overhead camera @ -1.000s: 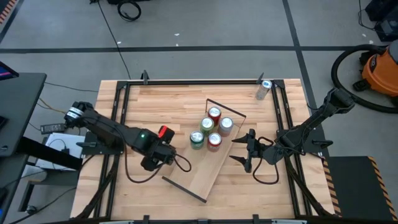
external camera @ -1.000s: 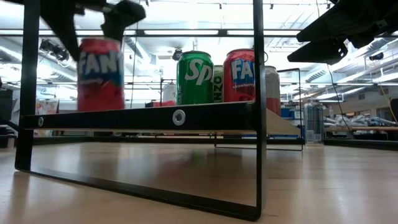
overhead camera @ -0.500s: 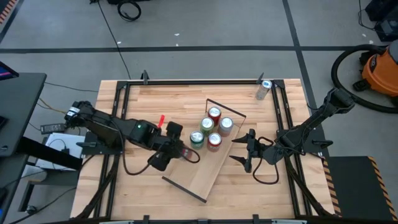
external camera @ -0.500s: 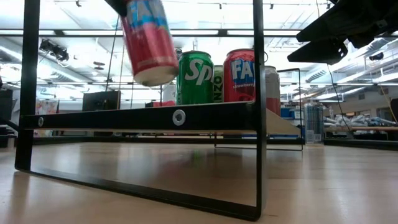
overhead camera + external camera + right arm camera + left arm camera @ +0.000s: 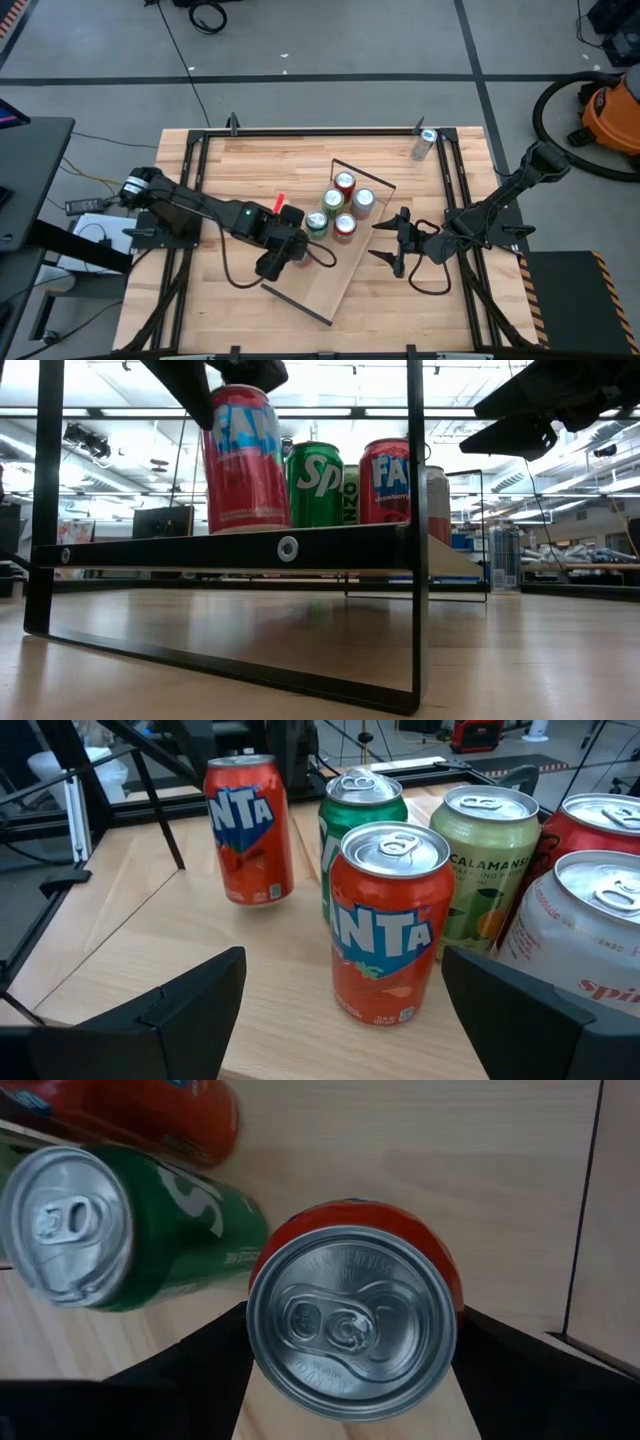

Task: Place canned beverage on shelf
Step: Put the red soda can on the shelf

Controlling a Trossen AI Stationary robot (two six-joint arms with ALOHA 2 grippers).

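Next, my left gripper releases the red Fanta can over the bare board [image 5: 341, 251] [image 5: 335, 1130] next to the nearest red can, to my right gripper.
The shelf [image 5: 318, 275], a light-wood board on a black wire frame, lies slanted at the table's middle, with several upright cans [image 5: 340, 205] on its far half. My left gripper [image 5: 291, 244] is over the board, shut on a red Fanta can [image 5: 245, 460] next to the green Sprite can [image 5: 314, 485]. The held can is hidden under the gripper in the high view. It also shows in the right wrist view [image 5: 249, 830]. My right gripper [image 5: 393, 243] is open and empty, just right of the shelf, level with the cans. My left gripper pinches the red can between its two fingers [image 5: 200, 1365], one on each side of the can's upper wall just below the top rim [image 5: 350, 1323]. The fingers come from above, pointing down. The can stands almost upright, its base at the board; whether it rests there I cannot tell.
A silver can [image 5: 424, 144] stands at the table's far right corner. The black frame rails [image 5: 200, 180] run along the table's edges. The shelf's near half [image 5: 300, 290] is bare board. The shelf's front wire frame [image 5: 412, 560] stands close before the low camera.
My left gripper has gone toward the table's right with the red can, from left of the shelf to over the board, then down. Half a second ago the can hung tilted and higher. Now it is almost upright beside the green can.
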